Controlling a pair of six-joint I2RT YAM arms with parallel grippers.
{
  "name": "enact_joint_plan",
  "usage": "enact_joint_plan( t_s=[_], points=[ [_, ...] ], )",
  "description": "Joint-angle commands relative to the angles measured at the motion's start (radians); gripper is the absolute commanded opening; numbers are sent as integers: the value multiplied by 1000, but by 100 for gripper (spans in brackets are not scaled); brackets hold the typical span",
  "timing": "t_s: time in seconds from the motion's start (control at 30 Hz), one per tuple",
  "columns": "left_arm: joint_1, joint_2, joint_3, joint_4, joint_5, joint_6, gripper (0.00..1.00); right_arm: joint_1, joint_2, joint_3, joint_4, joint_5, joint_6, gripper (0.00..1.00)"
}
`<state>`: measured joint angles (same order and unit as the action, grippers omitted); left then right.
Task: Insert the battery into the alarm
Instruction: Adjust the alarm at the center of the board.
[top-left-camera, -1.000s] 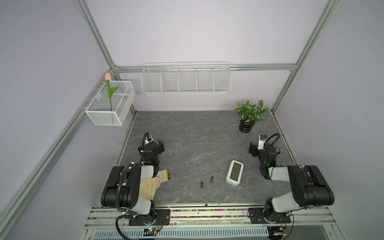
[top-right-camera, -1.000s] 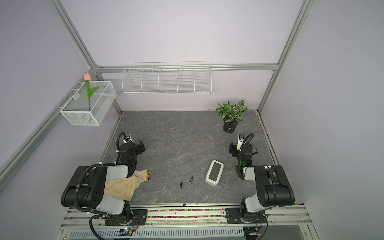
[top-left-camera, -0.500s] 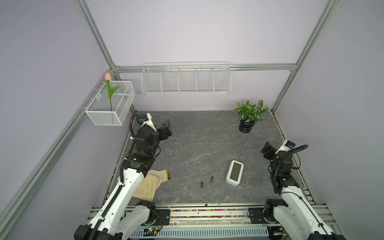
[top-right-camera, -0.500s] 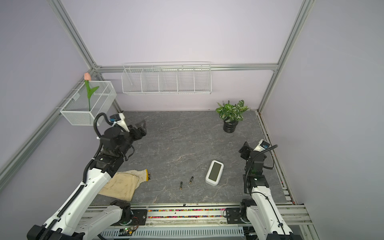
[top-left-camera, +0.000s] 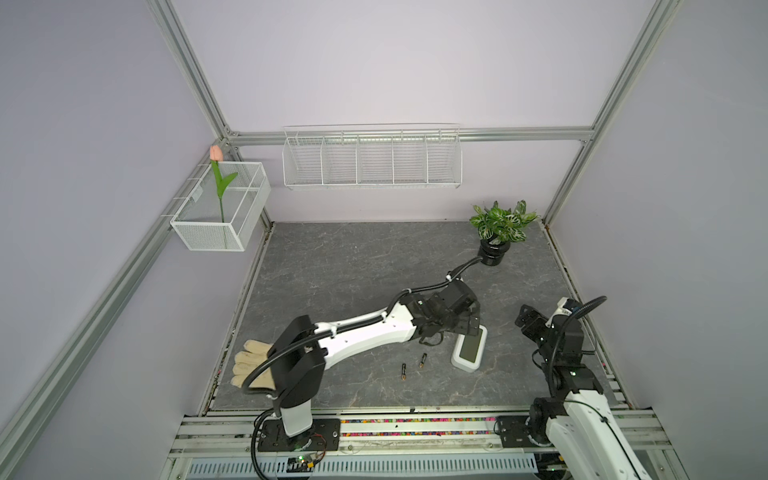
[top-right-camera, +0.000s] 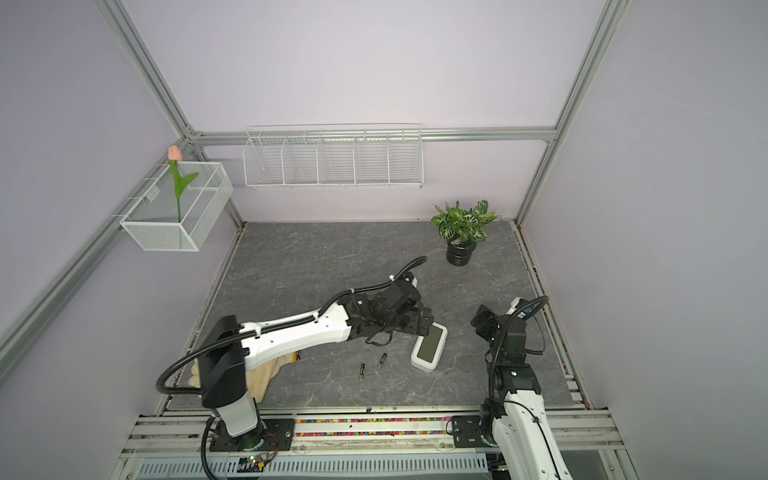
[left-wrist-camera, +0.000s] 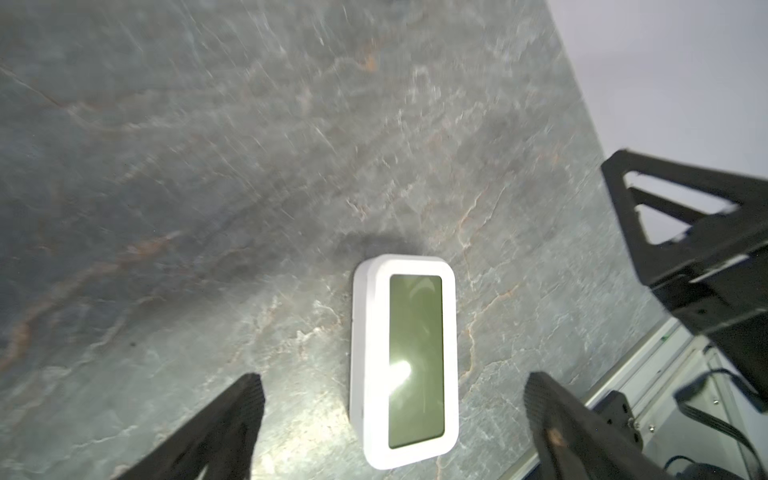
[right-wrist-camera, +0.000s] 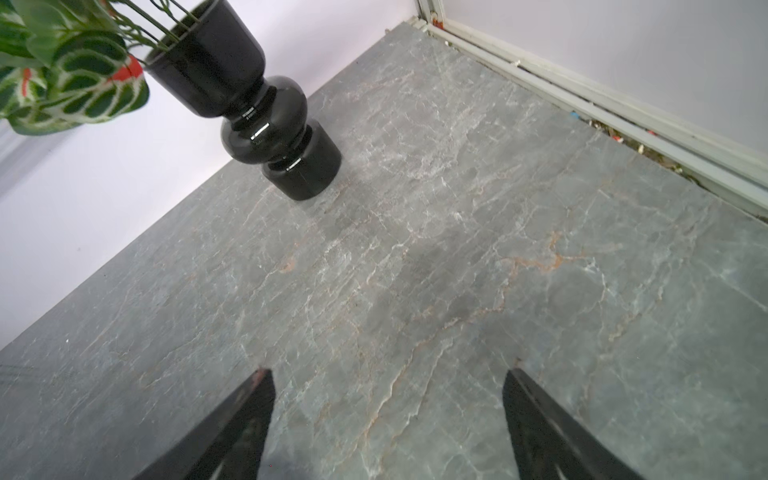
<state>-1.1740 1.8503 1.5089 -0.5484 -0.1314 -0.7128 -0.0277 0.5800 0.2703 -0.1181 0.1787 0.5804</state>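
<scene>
My left gripper should hold the white alarm up first. Then my right gripper should close on the long sides (top-left-camera: 482, 350) of the alarm, around its middle.
The white alarm (top-left-camera: 469, 351) (top-right-camera: 429, 347) lies screen up on the grey table, right of centre near the front. My left gripper (top-left-camera: 471, 322) (top-right-camera: 424, 322) hovers open over its far end. In the left wrist view the alarm (left-wrist-camera: 405, 361) lies lengthwise between the spread fingers of the left gripper (left-wrist-camera: 392, 386), untouched. Two small batteries (top-left-camera: 422, 360) (top-left-camera: 403, 371) lie loose on the table left of the alarm, also in a top view (top-right-camera: 382, 360) (top-right-camera: 362, 371). My right gripper (top-left-camera: 525, 320) (right-wrist-camera: 388, 374) stands open and empty, right of the alarm.
A beige glove (top-left-camera: 249, 365) lies at the front left under the left arm. A potted plant (top-left-camera: 494, 249) (right-wrist-camera: 249, 116) stands at the back right. A wire basket (top-left-camera: 220, 208) and a wire shelf (top-left-camera: 372, 158) hang on the walls.
The left arm has swung from the back left across the table to above the alarm. The right arm has shifted slightly toward the front. The alarm and batteries have not moved.
</scene>
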Motion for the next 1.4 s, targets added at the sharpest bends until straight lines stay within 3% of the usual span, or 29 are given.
enact_joint_plan(
  t_s=[0.0, 0.2, 0.53, 1.37],
  points=[
    [-14, 102, 94, -159, 8, -64, 100, -5, -48, 23, -165, 6, 22, 89],
    [-78, 255, 265, -290, -1, -62, 99, -4, -110, -4, -222, 36, 56, 89],
    [-120, 362, 387, -403, -27, -97, 100, -4, -123, 1, -260, 44, 65, 89],
    [-148, 447, 431, -462, -28, -134, 95, -4, -124, -6, -258, 35, 74, 89]
  ],
)
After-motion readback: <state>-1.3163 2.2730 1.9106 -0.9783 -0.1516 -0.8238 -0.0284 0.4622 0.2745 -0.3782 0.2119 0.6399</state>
